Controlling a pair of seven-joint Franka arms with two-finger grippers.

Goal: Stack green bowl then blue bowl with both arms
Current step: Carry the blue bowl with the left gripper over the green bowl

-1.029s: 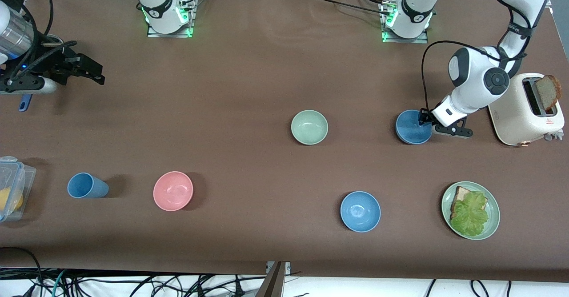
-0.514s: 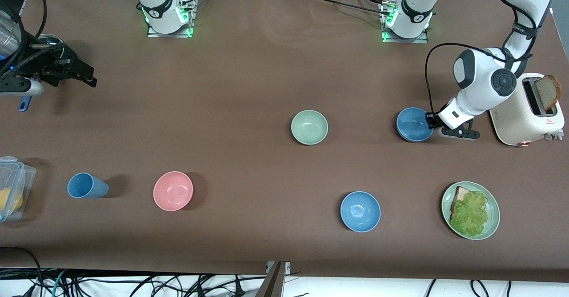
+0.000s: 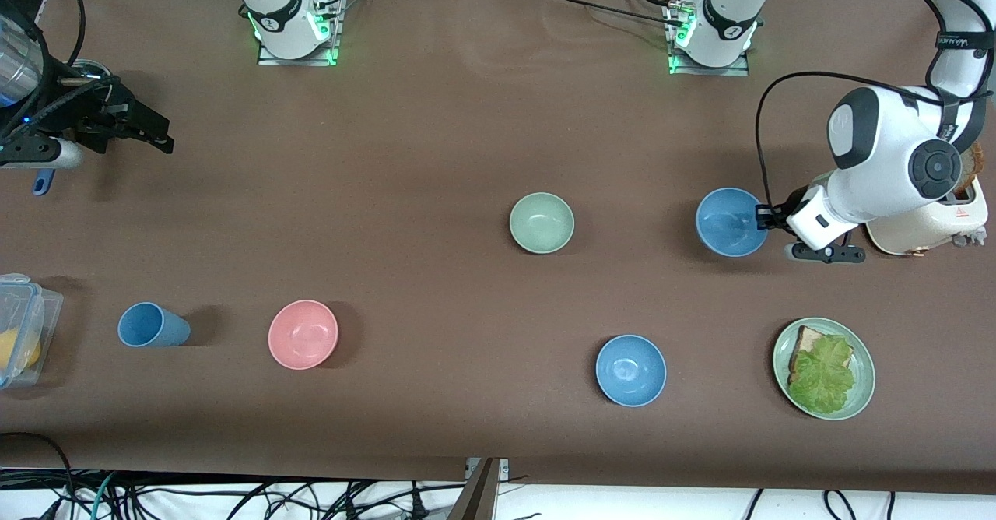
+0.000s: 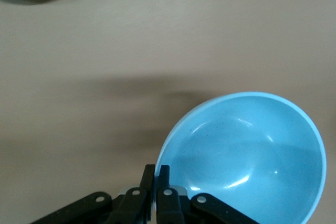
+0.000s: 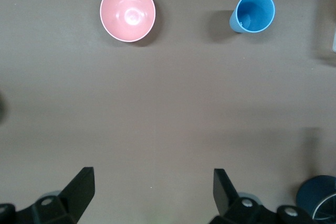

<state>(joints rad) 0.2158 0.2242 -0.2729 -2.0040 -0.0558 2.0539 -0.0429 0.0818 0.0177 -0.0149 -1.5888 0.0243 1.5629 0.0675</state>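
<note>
The robot's left gripper needs to release the blue bowl inside the green bowl (image 3: 541, 222) near the middle of the table. The blue bowl is held beside the toaster.
The green bowl (image 3: 541, 223) sits on the table near the middle. My left gripper (image 3: 767, 216) is shut on the rim of the blue bowl (image 3: 730, 223) and holds it a little above the table, beside the toaster. In the left wrist view the two fingers (image 4: 149, 174) pinch the rim of the blue bowl (image 4: 247, 156), one inside and one outside. My right gripper (image 3: 165, 141) is open and empty, up over the table at the right arm's end. The right wrist view shows its gripper (image 5: 153, 190) spread wide over bare table.
A brighter blue bowl (image 3: 630, 370) and a green plate (image 3: 865, 353) with bread and lettuce lie nearer the front camera. A pink bowl (image 3: 303, 334) and a blue cup (image 3: 151, 325) lie toward the right arm's end. The toaster (image 3: 910, 233) and a plastic box (image 3: 27, 314) stand at the table's ends.
My left gripper has moved toward the left arm's end of the table with the blue bowl in it, and the bowl has risen slightly. The right gripper has barely shifted.
</note>
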